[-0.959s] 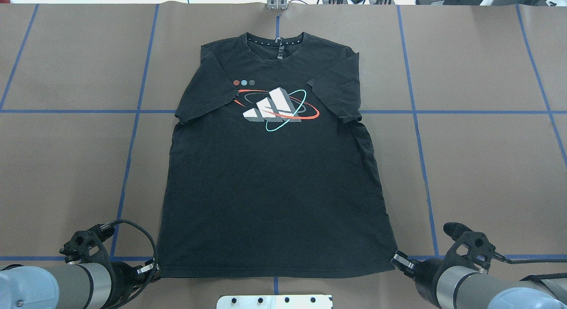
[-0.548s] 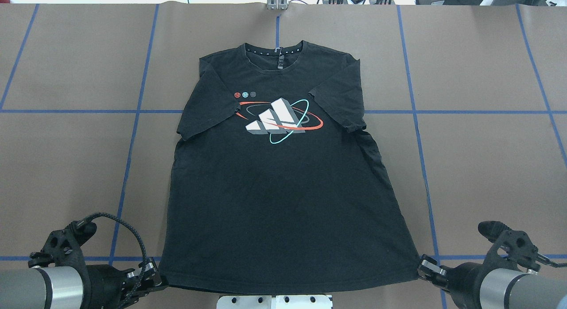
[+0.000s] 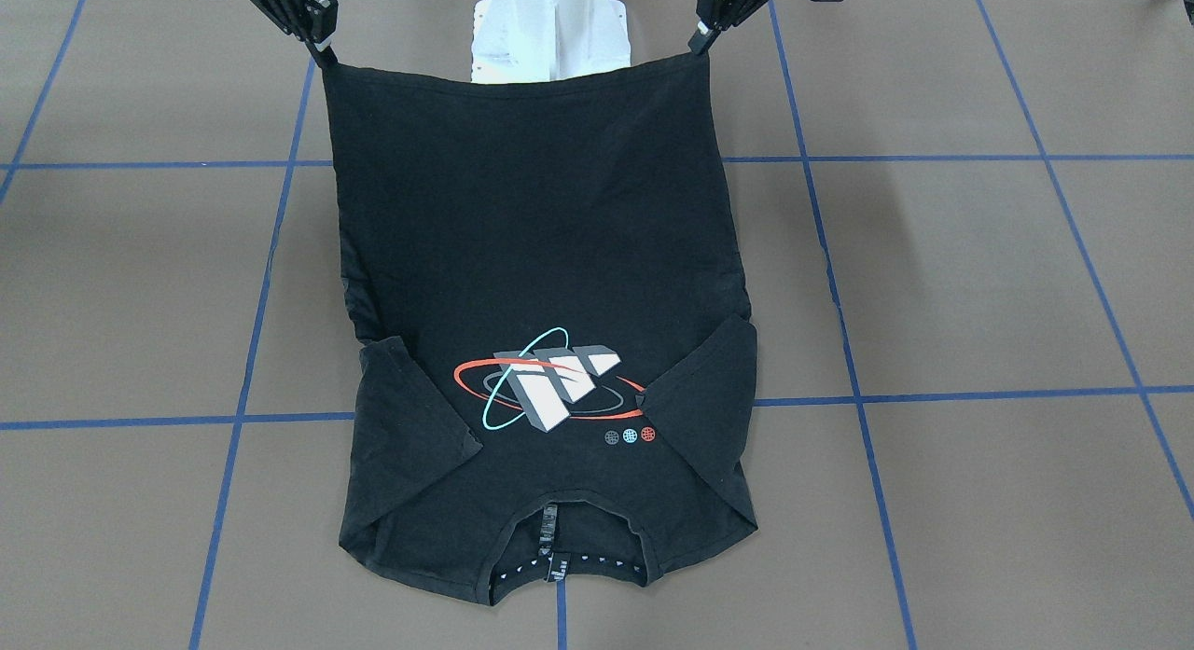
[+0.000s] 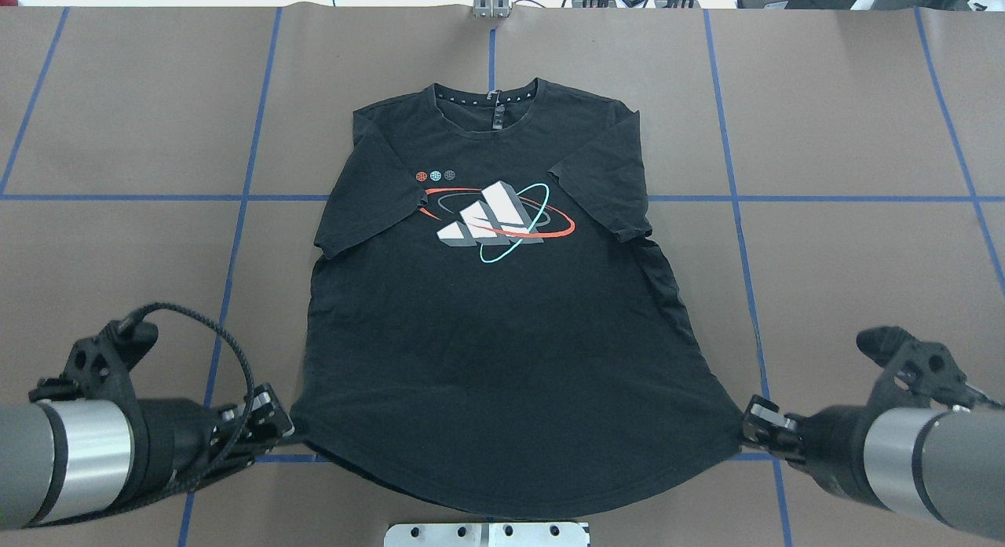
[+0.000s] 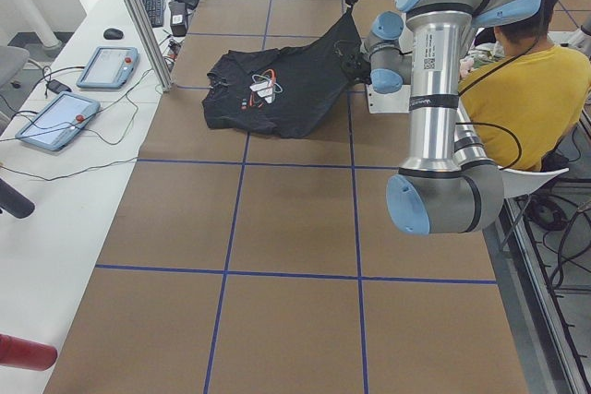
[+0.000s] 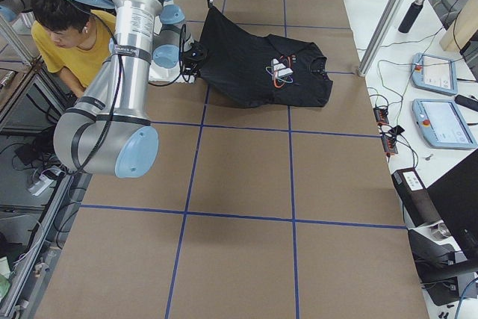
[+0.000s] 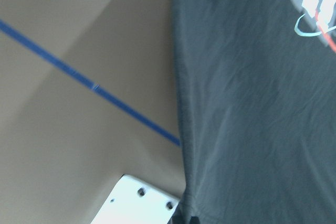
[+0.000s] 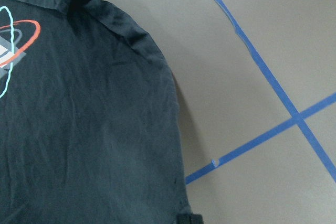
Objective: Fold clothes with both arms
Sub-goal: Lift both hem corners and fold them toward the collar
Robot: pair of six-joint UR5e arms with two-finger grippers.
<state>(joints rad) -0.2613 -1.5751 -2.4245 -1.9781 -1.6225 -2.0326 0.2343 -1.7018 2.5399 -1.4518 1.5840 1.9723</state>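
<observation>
My left gripper is going to release the black T-shirt's hem corner on the table (image 3: 824, 470) between the folded sleeve and the blue tape.
The black T-shirt (image 4: 502, 335) lies print up, its red, teal and white-grey logo (image 4: 498, 217) and collar on the far side of the table. My left gripper (image 4: 275, 425) is shut on the near left hem corner. My right gripper (image 4: 750, 433) is shut on the near right hem corner. Both hold the hem above the table, and it sags between them. In the front-facing view the shirt (image 3: 532, 212) hangs from the left gripper (image 3: 701, 39) and the right gripper (image 3: 322, 48). The collar end rests on the table. Both wrist views show black cloth (image 7: 252, 103) (image 8: 79, 129).
The white pedestal base (image 3: 550, 25) stands just to the near side of the raised hem. Blue tape lines (image 4: 235, 233) cross the brown table. A person in a yellow shirt (image 5: 526, 89) sits behind the robot. Tablets (image 6: 441, 121) and an aluminium post (image 5: 138, 16) stand on the operators' side.
Both grippers lifted the hem corners and came slightly closer together. The shirt slid a little toward the robot. The hem now sags in a curve.
</observation>
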